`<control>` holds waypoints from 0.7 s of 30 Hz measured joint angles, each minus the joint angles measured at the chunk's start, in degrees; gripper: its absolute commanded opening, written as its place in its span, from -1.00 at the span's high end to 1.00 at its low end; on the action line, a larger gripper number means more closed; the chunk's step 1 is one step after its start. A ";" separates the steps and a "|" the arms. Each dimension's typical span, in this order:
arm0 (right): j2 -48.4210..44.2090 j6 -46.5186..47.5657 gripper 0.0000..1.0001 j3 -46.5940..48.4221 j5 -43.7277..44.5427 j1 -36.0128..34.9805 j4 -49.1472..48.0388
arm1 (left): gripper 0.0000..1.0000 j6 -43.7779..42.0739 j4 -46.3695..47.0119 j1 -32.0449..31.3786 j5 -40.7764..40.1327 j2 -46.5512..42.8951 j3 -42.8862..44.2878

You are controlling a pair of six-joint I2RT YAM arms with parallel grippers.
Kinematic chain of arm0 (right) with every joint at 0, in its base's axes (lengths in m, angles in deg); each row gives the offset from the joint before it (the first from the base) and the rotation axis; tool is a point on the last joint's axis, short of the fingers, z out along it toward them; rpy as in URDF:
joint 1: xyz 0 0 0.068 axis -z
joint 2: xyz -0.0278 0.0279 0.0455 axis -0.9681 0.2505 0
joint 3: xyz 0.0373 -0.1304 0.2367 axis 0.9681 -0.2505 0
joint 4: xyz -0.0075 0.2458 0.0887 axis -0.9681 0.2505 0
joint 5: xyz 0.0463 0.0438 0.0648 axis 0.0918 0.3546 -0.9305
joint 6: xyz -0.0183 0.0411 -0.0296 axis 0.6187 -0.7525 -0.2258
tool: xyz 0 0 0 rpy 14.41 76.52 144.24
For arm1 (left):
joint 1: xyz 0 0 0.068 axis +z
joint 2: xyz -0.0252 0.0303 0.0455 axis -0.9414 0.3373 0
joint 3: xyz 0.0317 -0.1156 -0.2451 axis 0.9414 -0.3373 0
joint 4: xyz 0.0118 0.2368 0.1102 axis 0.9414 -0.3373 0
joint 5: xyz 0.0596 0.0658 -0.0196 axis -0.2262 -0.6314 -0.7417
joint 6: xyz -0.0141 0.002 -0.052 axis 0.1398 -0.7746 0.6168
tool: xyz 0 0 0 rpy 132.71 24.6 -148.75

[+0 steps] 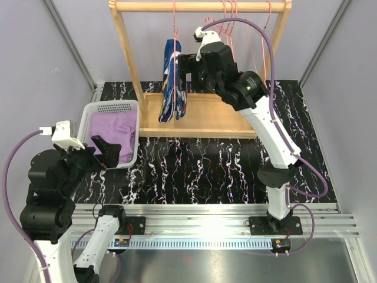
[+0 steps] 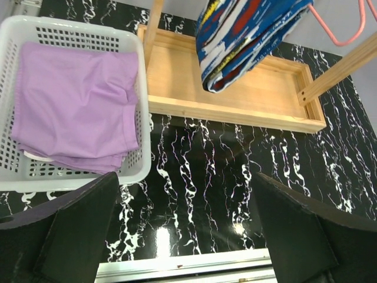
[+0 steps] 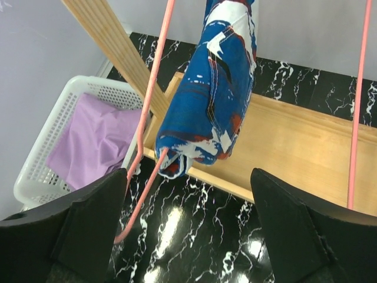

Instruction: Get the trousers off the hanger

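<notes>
Next, my right gripper closes on the near sloping arm [image 1: 174, 62] [image 3: 141, 131] of the pink hanger that carries the dark blue splashed trousers.
The dark blue splashed trousers [image 1: 172, 79] hang folded over a pink hanger [image 1: 175, 23] on the wooden rack. They also show in the left wrist view [image 2: 247, 35] and the right wrist view [image 3: 209, 88], where the hanger's bar [image 3: 147, 153] pokes out of their lower end. My right gripper [image 1: 187, 66] is open just right of them, and its jaws [image 3: 188, 174] touch nothing. The lilac trousers [image 1: 112, 132] lie in the white basket [image 1: 112, 107]. My left gripper [image 1: 106, 150] is open and empty, by the basket's near right corner [image 2: 141, 171].
The wooden rack has a top rail [image 1: 200, 6], a left post [image 1: 126, 53] and a shallow base tray [image 1: 212, 115]. Several empty pink hangers [image 1: 230, 17] hang to the right. Grey walls close in both sides. A metal rail [image 1: 206, 215] runs along the near edge.
</notes>
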 measured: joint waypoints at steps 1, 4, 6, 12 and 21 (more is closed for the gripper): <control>0.63 0.09 -0.86 0.02 0.33 -0.09 -0.68 | -0.98 -0.02 -0.02 0.00 0.33 -0.11 -0.35; 1.99 0.26 -0.81 0.15 1.42 -0.07 -2.54 | -0.98 -0.02 0.24 0.00 1.44 -0.72 -1.70; 2.71 0.50 -0.79 0.24 1.84 -0.07 -3.98 | -0.98 -0.13 0.42 0.00 2.23 -0.92 -2.58; 6.05 2.58 -0.37 1.95 3.82 -0.09 -7.41 | -0.98 -0.17 1.05 0.00 3.43 -1.51 -4.63; 9.40 6.58 0.31 2.82 8.85 -0.17 -8.90 | -0.98 -0.22 1.99 0.00 5.42 -2.29 -6.56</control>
